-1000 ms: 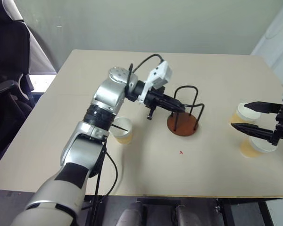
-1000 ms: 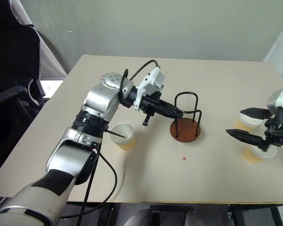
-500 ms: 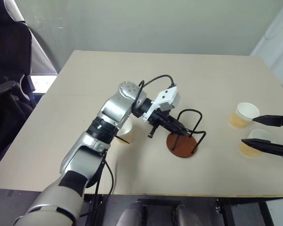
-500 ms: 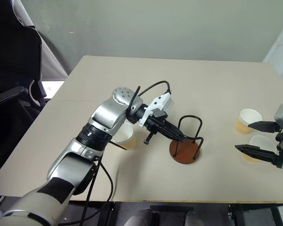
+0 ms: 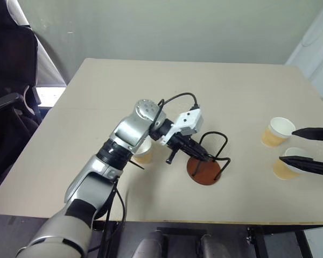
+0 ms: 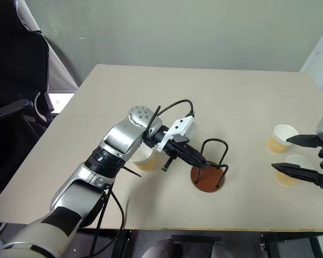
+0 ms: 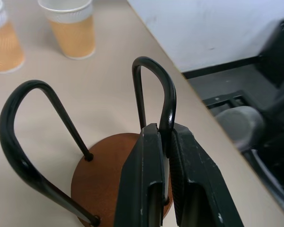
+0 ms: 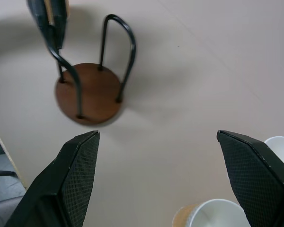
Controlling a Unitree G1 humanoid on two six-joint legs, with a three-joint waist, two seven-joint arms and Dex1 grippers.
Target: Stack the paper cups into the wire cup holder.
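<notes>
The robot's right gripper needs to next close on the near-side rim (image 5: 296, 167) (image 8: 190, 220) of the paper cup closer to the table's front edge, beside the other standing cup.
The wire cup holder (image 5: 203, 170) has a reddish-brown disc base and black wire loops, and stands toward the table's front edge. My left gripper (image 5: 205, 158) is shut on one of its wire loops (image 7: 166, 101), its fingers (image 7: 144, 175) pinching the wire from both sides. One paper cup (image 5: 144, 152) stands half hidden behind my left forearm. Two more paper cups (image 5: 276, 131) (image 5: 286, 165) stand at the right side. My right gripper (image 5: 287, 144) hangs wide open just right of those two, with nothing held. Its wrist view shows the holder (image 8: 87, 92) ahead and a cup rim (image 8: 208, 215) between its fingers.
The beige table (image 5: 231, 91) ends some way in front of the holder's base. A black chair (image 5: 5, 80) stands off the table's left side. A pale wall runs behind the far edge.
My left gripper has dragged the holder toward the table's front edge and lowered with it. My right gripper has drawn back to the right, away from over the two cups.
</notes>
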